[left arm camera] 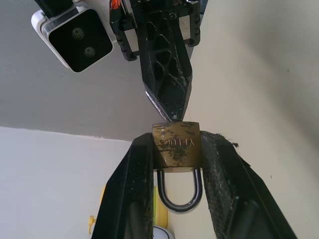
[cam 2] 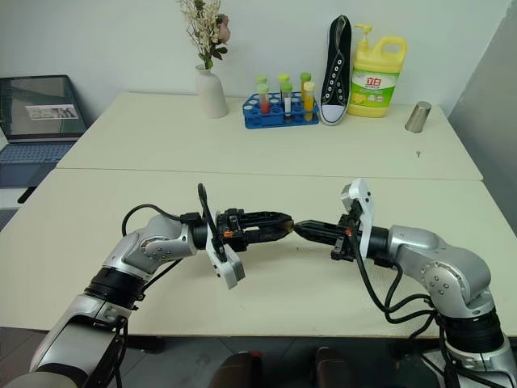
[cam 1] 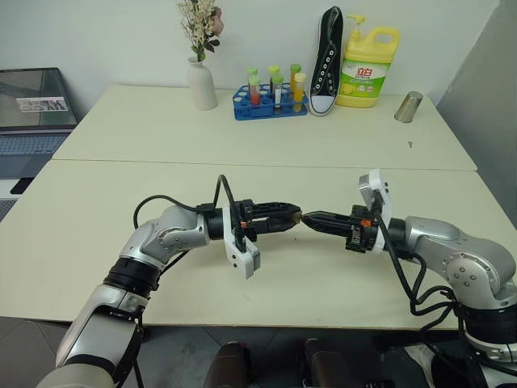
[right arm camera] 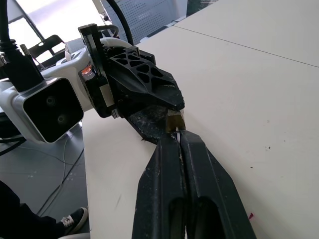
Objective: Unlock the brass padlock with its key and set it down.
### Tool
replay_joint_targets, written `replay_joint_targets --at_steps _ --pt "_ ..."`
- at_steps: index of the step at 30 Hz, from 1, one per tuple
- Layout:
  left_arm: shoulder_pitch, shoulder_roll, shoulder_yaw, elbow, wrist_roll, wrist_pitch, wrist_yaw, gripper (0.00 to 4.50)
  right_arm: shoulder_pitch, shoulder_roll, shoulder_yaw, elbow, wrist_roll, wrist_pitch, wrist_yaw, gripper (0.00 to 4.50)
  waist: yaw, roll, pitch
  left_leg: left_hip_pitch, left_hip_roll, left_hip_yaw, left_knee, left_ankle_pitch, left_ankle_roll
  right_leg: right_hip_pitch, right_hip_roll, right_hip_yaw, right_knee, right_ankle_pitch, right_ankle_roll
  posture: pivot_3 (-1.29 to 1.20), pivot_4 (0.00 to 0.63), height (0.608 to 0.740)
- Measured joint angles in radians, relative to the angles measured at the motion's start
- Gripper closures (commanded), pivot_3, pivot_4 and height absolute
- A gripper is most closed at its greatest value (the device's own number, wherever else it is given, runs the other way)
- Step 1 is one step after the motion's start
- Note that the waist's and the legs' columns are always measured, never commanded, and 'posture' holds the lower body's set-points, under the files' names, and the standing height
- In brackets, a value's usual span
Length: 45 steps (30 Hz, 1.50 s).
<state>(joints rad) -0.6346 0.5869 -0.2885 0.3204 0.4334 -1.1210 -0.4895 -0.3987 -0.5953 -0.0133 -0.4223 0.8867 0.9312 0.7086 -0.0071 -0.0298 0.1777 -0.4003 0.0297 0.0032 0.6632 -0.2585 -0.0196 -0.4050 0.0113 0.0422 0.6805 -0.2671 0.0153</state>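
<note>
The padlock's shackle points back between the fingers of my left gripper, so next my right gripper lets go of the key and takes the padlock's body [left arm camera: 176, 146] to free the shackle.
The brass padlock [left arm camera: 177, 144] is pinched by its sides in my left gripper [cam 1: 292, 217], shackle [left arm camera: 180, 196] pointing back toward the wrist. It hangs above the near table [cam 1: 97, 242]. My right gripper [cam 1: 308, 218] meets it tip to tip from the opposite side, its fingers [right arm camera: 172, 164] pressed together. Their tips touch the padlock's bottom face. A thin silvery edge of the key [left arm camera: 158, 105] shows between those tips; the rest of the key is hidden.
Along the far table's back stand a white vase [cam 1: 202, 84], a blue tube rack [cam 1: 269, 101], a black shoe [cam 1: 325, 61], a yellow detergent bottle [cam 1: 369, 69] and a metal cup [cam 1: 409, 107]. A laptop [cam 1: 32, 109] sits at the left.
</note>
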Motion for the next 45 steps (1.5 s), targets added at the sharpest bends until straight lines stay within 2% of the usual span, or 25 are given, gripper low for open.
replay_joint_targets --at_steps 5,9,16,21,31,37,40,45 --pt "0.0 0.0 0.0 -0.001 0.003 -0.006 0.006 3.54 -0.03 -0.001 -0.027 0.042 0.081 0.084 -0.012 4.5 0.0 0.0 0.0 0.0 0.0 0.0 0.0 0.0 0.0 0.0 0.0 0.0 0.0 0.0 0.0 0.0 0.15 0.74" --pt "0.0 0.003 0.0 -0.004 0.018 -0.026 0.036 3.54 -0.105 -0.011 -0.079 0.121 0.242 0.259 -0.082 4.5 0.0 0.0 0.0 0.0 0.0 0.0 0.0 0.0 0.0 0.0 -0.004 0.0 0.0 0.0 -0.001 0.0 0.15 0.74" --pt "0.001 0.006 0.0 -0.011 0.044 -0.028 0.067 3.54 -0.184 0.0 -0.117 0.244 0.422 0.429 -0.219 4.5 0.0 0.0 0.0 0.0 0.0 0.0 0.0 0.0 0.0 0.0 -0.004 0.0 0.0 0.0 -0.001 0.0 0.15 0.74" --pt "0.001 0.016 0.0 -0.011 0.061 -0.026 0.079 3.54 -0.209 0.029 -0.126 0.312 0.515 0.477 -0.329 4.5 -0.001 0.0 0.0 -0.001 0.0 0.0 0.0 0.0 0.0 0.0 -0.004 0.001 0.0 0.0 -0.001 0.0 0.15 0.74" --pt "0.005 0.017 0.0 -0.012 0.083 -0.032 0.109 3.54 -0.213 0.019 -0.118 0.397 0.739 0.495 -0.521 4.5 -0.003 0.0 0.0 -0.001 0.0 0.0 -0.001 0.0 0.0 0.0 -0.004 0.0 0.0 0.0 -0.001 0.0 0.15 0.74" --pt "0.009 0.02 0.002 -0.012 0.085 -0.035 0.127 3.54 -0.213 0.006 -0.102 0.375 0.76 0.469 -0.541 4.5 -0.005 0.0 0.0 -0.001 0.0 0.0 -0.001 0.0 0.0 0.0 -0.004 0.0 0.0 0.0 -0.001 0.0 0.15 0.74" --pt "0.013 0.022 0.001 -0.012 0.089 -0.023 0.126 3.54 -0.198 -0.008 -0.079 0.268 0.648 0.411 -0.489 3.86 -0.008 0.0 0.0 -0.001 0.0 -0.001 -0.001 0.0 0.0 -0.001 -0.004 0.0 0.0 0.0 0.0 0.0 0.15 0.74" --pt "0.019 0.024 -0.01 -0.012 0.091 -0.013 0.124 3.54 -0.097 -0.14 0.012 0.057 0.344 0.237 -0.238 2.07 -0.004 0.0 0.0 -0.002 0.0 -0.001 -0.001 0.0 0.0 -0.001 -0.004 -0.001 -0.001 0.0 0.0 0.0 0.15 0.74"
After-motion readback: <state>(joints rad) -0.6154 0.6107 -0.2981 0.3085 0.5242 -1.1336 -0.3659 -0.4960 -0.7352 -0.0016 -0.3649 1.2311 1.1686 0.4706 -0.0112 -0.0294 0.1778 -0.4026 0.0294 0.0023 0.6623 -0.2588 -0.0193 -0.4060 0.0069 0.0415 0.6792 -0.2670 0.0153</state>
